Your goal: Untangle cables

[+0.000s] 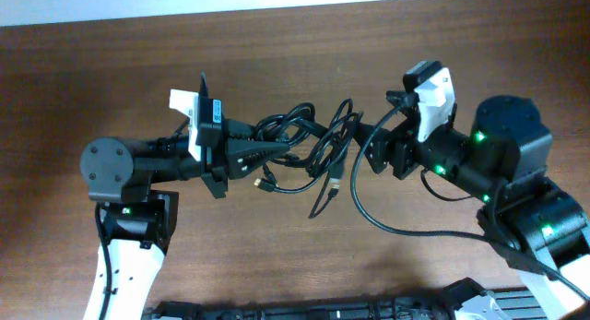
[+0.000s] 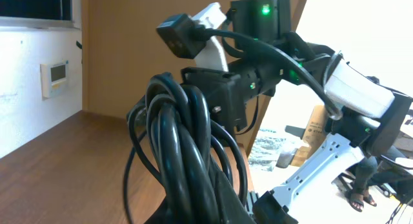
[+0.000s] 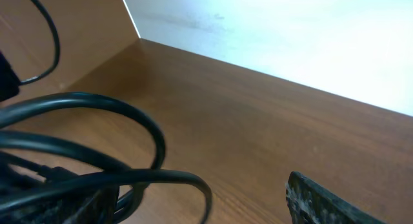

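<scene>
Cable loops are hanging over my right gripper's finger, outside its open fingertips. Next, my right gripper backs clear, turns and closes on a hanging loop (image 1: pixel 327 160).
The cables (image 1: pixel 309 136) are a tangled bundle of thin black cords hanging between my two grippers above the wooden table (image 1: pixel 92 71). Small plug ends dangle at the front (image 1: pixel 267 183), (image 1: pixel 336 183). My left gripper (image 1: pixel 267 152) points right and is shut on the bundle's left side. In the left wrist view several cords (image 2: pixel 181 140) run up from between its jaws (image 2: pixel 213 208). My right gripper (image 1: pixel 367 147) points left at the bundle's right side. In the right wrist view its fingers (image 3: pixel 200 208) are wide apart, and cable loops (image 3: pixel 97 101) cross over its left finger.
A thicker black wire (image 1: pixel 406 232) fixed to the right arm loops over the table in front of it. A black strip of equipment (image 1: pixel 304 311) lies along the table's front edge. The right arm (image 2: pixel 348 88) fills the far side of the left wrist view.
</scene>
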`<act>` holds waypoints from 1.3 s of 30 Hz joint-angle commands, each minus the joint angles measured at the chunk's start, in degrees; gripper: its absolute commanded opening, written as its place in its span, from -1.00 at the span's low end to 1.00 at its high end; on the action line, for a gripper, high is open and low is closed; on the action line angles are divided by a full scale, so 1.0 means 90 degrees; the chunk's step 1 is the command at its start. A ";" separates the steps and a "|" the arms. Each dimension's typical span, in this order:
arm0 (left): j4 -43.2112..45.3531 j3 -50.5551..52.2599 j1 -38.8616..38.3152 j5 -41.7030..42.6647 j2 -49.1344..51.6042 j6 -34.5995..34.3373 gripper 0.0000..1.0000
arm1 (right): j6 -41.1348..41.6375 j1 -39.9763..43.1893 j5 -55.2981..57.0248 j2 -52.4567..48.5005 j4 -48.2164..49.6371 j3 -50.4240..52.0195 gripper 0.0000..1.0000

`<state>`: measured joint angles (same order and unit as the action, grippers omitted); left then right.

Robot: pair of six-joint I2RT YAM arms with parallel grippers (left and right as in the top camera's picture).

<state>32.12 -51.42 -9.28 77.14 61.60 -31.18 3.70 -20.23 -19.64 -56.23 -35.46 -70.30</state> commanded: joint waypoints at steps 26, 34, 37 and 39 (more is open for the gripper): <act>0.0049 -0.0049 -0.0563 -0.0605 -0.0090 -0.0464 -1.00 | -0.0260 0.0041 -0.1367 0.0204 0.0090 -0.0061 0.01; 0.0041 -0.0049 -0.0661 -0.0719 -0.0090 -0.0437 -1.00 | -0.0265 0.0041 -0.0826 0.0216 0.0092 -0.0061 -0.92; -0.0148 -0.0049 -0.0663 -0.0716 -0.0090 -0.0440 -1.00 | -0.0702 0.0041 -0.0058 0.0469 0.0328 -0.0061 -0.92; -0.0595 -0.0049 -0.0663 -0.0716 -0.0058 -0.0437 -1.00 | -0.1426 0.0041 0.0143 0.0729 0.0733 -0.0061 -0.92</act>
<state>29.10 -51.44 -15.05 70.98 61.60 -34.81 -2.94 -20.16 -22.28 -52.29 -31.46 -70.26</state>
